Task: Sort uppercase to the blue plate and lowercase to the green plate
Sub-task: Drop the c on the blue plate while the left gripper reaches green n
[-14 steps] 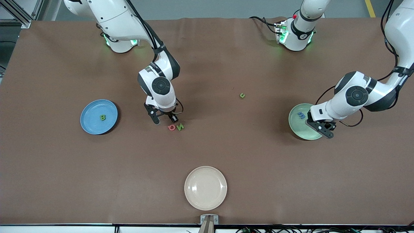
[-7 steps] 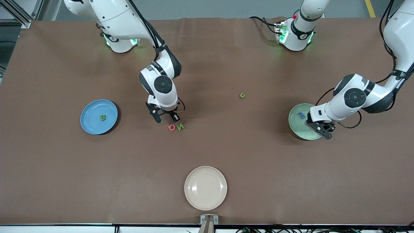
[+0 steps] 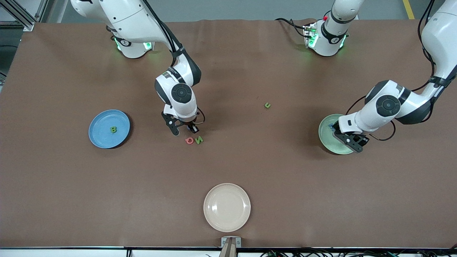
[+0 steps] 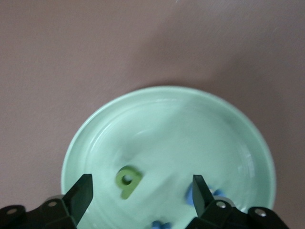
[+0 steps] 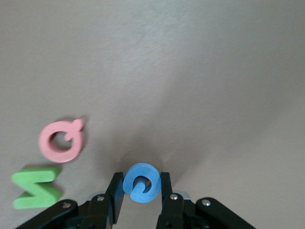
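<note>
The blue G, now low at the table surface, will be let go by my right gripper in the blue plate [image 3: 117,124], close beside the green B.
My right gripper [image 5: 141,185] is shut on the blue G [image 5: 141,182], low at the table surface [image 3: 184,129]. The pink Q [image 3: 189,140] and green N [image 3: 199,140] lie side by side just nearer the front camera, also showing in the right wrist view as Q [image 5: 61,141] and N [image 5: 35,187]. My left gripper [image 4: 141,182] hangs open over the green plate [image 4: 200,124]. In that plate lie a green lowercase letter [image 4: 127,180] and blue pieces [image 4: 189,193]. The blue plate [image 3: 101,121] holds a green B [image 3: 113,129].
A small green lowercase letter [image 3: 267,105] lies alone mid-table, between the two arms. A cream plate [image 3: 227,207] sits near the table's front edge. The green plate [image 3: 327,140] is at the left arm's end, partly covered by the left hand [image 3: 348,141].
The left gripper's fingers have spread wide and the green letter now lies free in the green plate. The right gripper's fingers have closed on the blue G.
</note>
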{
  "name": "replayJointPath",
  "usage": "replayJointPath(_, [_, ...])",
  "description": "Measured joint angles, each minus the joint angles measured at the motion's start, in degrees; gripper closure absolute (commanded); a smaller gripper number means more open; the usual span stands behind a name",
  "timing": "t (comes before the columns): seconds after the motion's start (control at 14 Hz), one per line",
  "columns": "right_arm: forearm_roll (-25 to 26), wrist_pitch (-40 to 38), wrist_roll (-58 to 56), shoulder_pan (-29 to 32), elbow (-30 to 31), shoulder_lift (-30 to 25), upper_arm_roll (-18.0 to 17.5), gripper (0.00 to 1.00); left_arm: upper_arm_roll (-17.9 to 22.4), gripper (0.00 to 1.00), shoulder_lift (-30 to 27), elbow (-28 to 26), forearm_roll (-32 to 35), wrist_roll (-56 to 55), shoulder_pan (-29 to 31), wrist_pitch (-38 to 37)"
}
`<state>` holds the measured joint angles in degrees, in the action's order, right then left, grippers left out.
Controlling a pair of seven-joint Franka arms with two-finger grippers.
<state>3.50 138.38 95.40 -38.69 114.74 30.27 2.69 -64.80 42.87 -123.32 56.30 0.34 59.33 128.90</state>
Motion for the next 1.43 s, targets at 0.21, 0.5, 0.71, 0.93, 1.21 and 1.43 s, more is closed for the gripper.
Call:
replayJointPath(0.21, [0.1, -9.6, -6.0, 1.1, -0.9, -2.9, 0.7, 0.97, -4.2, 0.01, 0.0, -1.4, 0.0, -10.1, -0.4, -0.8])
replayJointPath(0.5, [2.3, -25.5, -20.6, 8.2, -0.9, -11.2, 1.1, 0.98, -6.5, 0.01, 0.0, -2.4, -0.1, -26.5, -6.7, -1.2])
replayJointPath(0.71, [4.5, -30.7, -35.3, 16.3, 2.3, -17.0, 1.4, 0.98, -6.7, 0.01, 0.0, -2.5, -1.4, -39.0, -14.6, -1.2])
replayJointPath(0.93, [4.7, -30.2, -50.8, 26.7, 7.1, -21.6, 1.5, 0.98, -6.7, 0.01, 0.0, -2.5, -4.2, -45.5, -20.8, -1.3])
replayJointPath(1.21, [4.7, -27.1, -67.9, 39.1, 10.4, -23.5, 1.6, 0.98, -4.6, 0.05, 0.0, -2.6, -5.7, -48.6, -27.7, -1.0])
replayJointPath(1.43, [2.7, -23.3, -69.5, 40.3, 12.9, -23.4, 1.1, 0.98, -0.3, 0.17, 0.1, -2.6, -5.7, -51.3, -34.3, 0.9])
